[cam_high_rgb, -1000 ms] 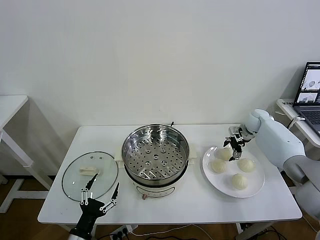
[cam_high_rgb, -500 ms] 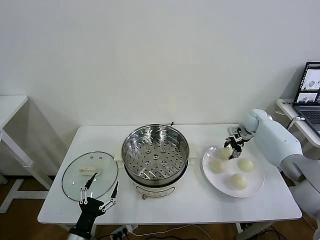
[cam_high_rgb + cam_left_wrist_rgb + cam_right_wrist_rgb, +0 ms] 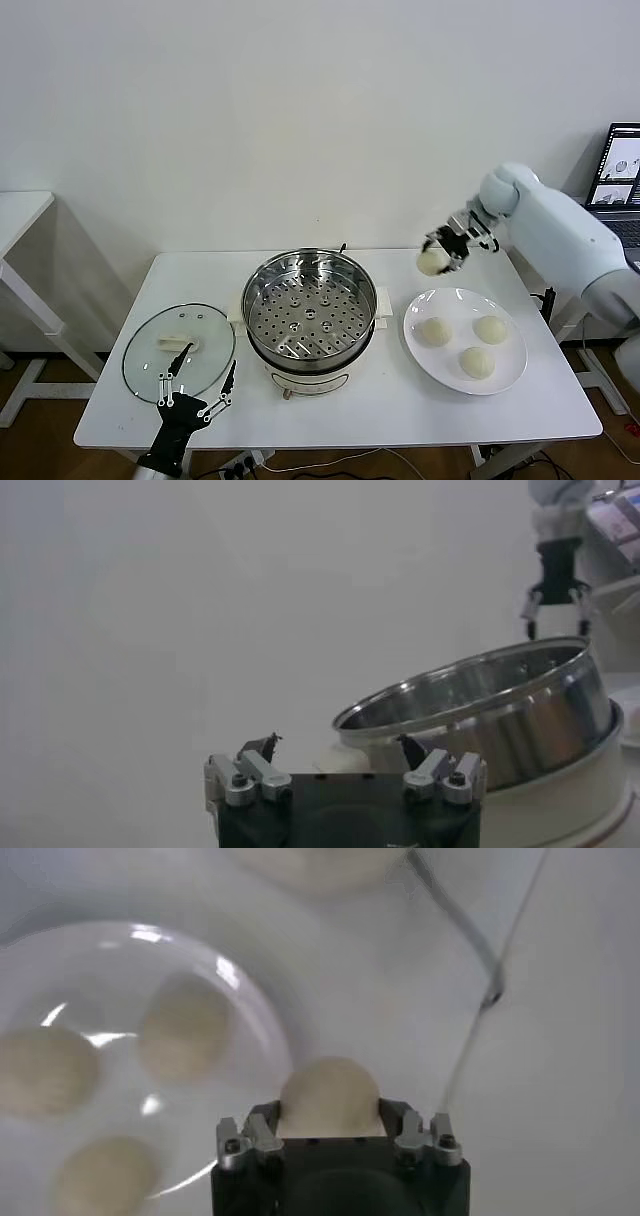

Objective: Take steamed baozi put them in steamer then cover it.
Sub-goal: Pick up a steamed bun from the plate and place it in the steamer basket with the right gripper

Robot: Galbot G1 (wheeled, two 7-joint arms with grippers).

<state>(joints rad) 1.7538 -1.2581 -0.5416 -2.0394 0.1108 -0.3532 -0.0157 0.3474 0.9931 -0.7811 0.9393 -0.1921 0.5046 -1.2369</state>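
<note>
Next, my right gripper releases the baozi on the far part of the steamer's perforated tray (image 3: 310, 288), just behind its middle.
My right gripper (image 3: 440, 252) is shut on one cream-white baozi (image 3: 432, 262) and holds it in the air above the far side of the white plate (image 3: 512, 375); the bun shows between the jaws in the right wrist view (image 3: 330, 1096). Three baozi (image 3: 436, 331) (image 3: 490, 329) (image 3: 477, 362) lie on the plate. The steamer's perforated tray (image 3: 309, 318) is bare. The glass cover (image 3: 179, 352) with its white handle lies flat left of the steamer. My left gripper (image 3: 196, 391) is open at the table's front edge, near the cover's front rim.
A laptop (image 3: 620, 185) stands on a side table at the far right. A white table (image 3: 20, 215) is at the far left. The steamer's wall shows in the left wrist view (image 3: 500, 720).
My right gripper has closed on a baozi from the plate's far left side, lifted it and carried it up and toward the steamer. The left arm has stayed in place.
</note>
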